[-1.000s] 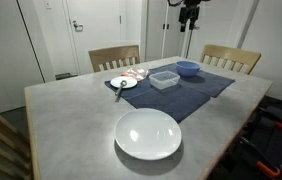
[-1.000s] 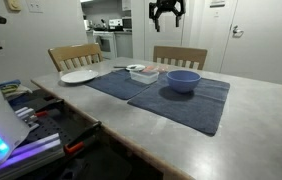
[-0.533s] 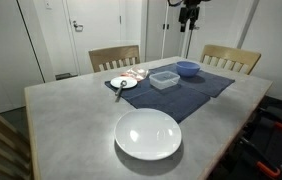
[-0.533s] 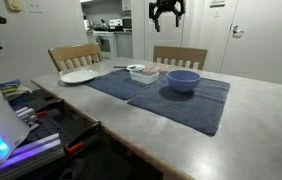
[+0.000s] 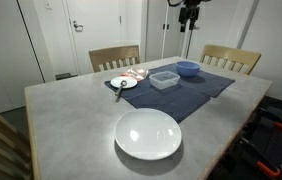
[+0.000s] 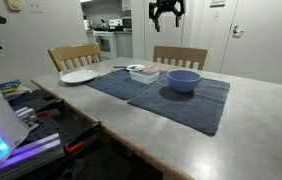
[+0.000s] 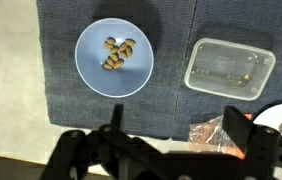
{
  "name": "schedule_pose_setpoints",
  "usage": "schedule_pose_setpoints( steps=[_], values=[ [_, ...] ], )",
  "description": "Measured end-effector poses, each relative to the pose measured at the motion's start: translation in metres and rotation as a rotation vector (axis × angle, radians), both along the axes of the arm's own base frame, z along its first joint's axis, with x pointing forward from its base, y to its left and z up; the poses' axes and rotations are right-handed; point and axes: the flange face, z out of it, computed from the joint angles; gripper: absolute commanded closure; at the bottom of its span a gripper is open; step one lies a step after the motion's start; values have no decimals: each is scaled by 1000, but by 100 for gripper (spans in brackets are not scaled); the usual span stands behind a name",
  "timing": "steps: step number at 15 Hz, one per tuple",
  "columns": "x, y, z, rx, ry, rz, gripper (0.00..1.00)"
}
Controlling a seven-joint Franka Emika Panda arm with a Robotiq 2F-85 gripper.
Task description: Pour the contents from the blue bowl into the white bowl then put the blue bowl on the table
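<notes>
I need to next move my gripper to the blue bowl's far rim (image 5: 197, 64) (image 7: 94, 90), which faces away from the square translucent container, and I need to close it there.
The blue bowl (image 5: 187, 68) stands on a dark blue cloth mat (image 5: 196, 88) at the far side of the table (image 5: 71, 110); it also shows in the other exterior view (image 6: 183, 80). In the wrist view the blue bowl (image 7: 114, 57) holds a few brown pieces. A large white dish (image 5: 148, 133) sits near the table's front edge, also seen in an exterior view (image 6: 79, 76). My gripper (image 5: 189, 15) hangs high above the mat, open and empty, in both exterior views (image 6: 167, 12). In the wrist view its fingers (image 7: 176, 135) spread wide, well above the bowl.
A square translucent container (image 7: 229, 67) lies on the mat beside the bowl. A small white dish (image 5: 123, 82) and an orange plastic wrapper (image 7: 213, 130) lie close by. Wooden chairs (image 5: 114, 57) (image 5: 231, 57) stand behind the table. Equipment sits below the table edge (image 6: 41, 125).
</notes>
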Motion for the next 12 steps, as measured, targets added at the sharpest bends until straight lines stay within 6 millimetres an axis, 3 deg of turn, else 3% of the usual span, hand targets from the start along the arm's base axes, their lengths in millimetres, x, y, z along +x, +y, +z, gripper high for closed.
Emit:
schedule_pose_setpoints(
  steps=[4, 12],
  values=[
    [-5, -23, 1, 0, -1, -46, 0],
    [-42, -125, 16, 5, -30, -242, 0]
  ],
)
